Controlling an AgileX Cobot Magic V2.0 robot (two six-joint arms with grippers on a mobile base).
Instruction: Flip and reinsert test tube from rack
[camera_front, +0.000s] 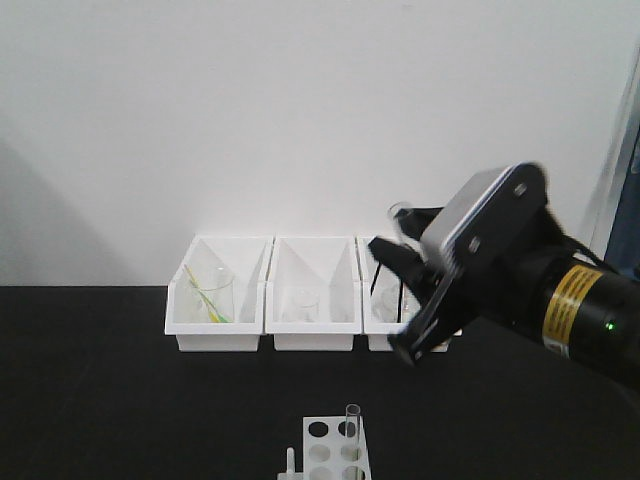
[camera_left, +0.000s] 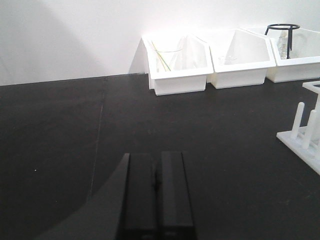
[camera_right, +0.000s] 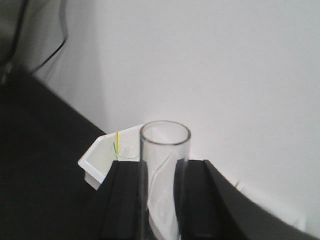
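Observation:
The test tube will go from my right gripper into an empty hole on the white rack's peg side (camera_front: 320, 470), diagonal to the other tube.
My right gripper (camera_front: 398, 258) hangs high above the black table, in front of the rightmost bin, and is shut on a clear glass test tube (camera_right: 165, 145). In the right wrist view the tube's open rim sticks out past the fingertips of this gripper (camera_right: 162, 170). The white rack (camera_front: 335, 450) stands at the front edge of the table with another clear tube (camera_front: 352, 420) upright in a back hole. In the left wrist view the rack's pegs (camera_left: 304, 125) show at the right edge. My left gripper (camera_left: 155, 162) is shut on nothing, low over the table.
Three white open-fronted bins (camera_front: 312, 335) line the back wall. The left bin holds a beaker (camera_front: 212, 297) with a yellow-green stick. The middle one holds a small glass (camera_front: 303, 303). A black ring stand (camera_left: 282, 27) sits in the right bin.

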